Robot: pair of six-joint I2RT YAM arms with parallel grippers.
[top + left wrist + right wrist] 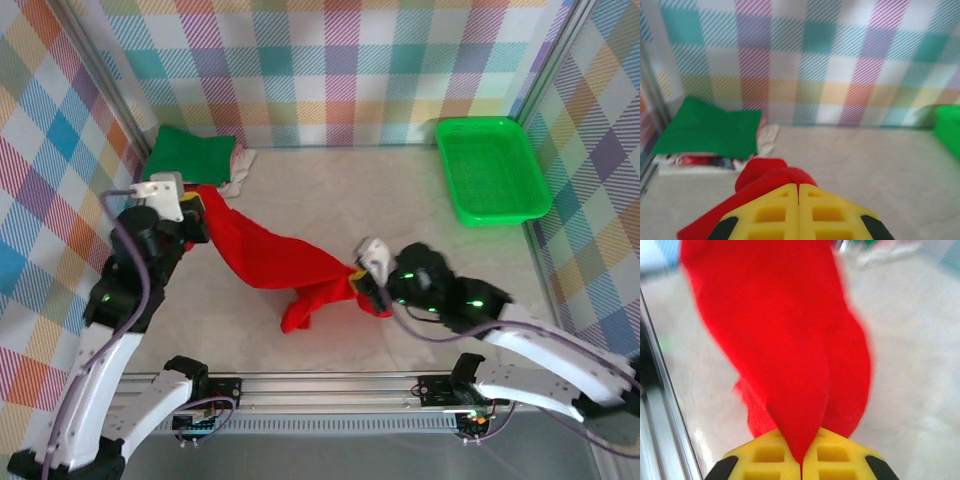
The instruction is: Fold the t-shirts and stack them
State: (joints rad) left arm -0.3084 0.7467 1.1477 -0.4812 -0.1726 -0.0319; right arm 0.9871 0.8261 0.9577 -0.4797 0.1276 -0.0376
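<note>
The red t-shirt's end will come out of my left gripper's hold and be let go on the tabletop [243, 209] [774, 174] by the near inner corner of the stack.
A bright red t-shirt [268, 255] hangs stretched between my two grippers over the middle of the table, a fold drooping to the tabletop near the front. My left gripper [196, 215] is shut on the shirt's left end; red cloth [771, 172] bunches just beyond its yellow fingertips [799, 186]. My right gripper [360, 280] is shut on the right end, the red cloth [790, 350] pinched between its yellow fingers [801, 460]. At the back left lies a folded dark green t-shirt [192, 152] on a stack of whitish and pink ones [240, 168]; the same green shirt [710, 127] shows ahead of the left wrist.
A bright green plastic mesh basket [492, 168] stands at the back right, and its corner [947, 132] shows in the left wrist view. Checked walls close in the table on three sides. A metal rail [330, 385] runs along the near edge.
</note>
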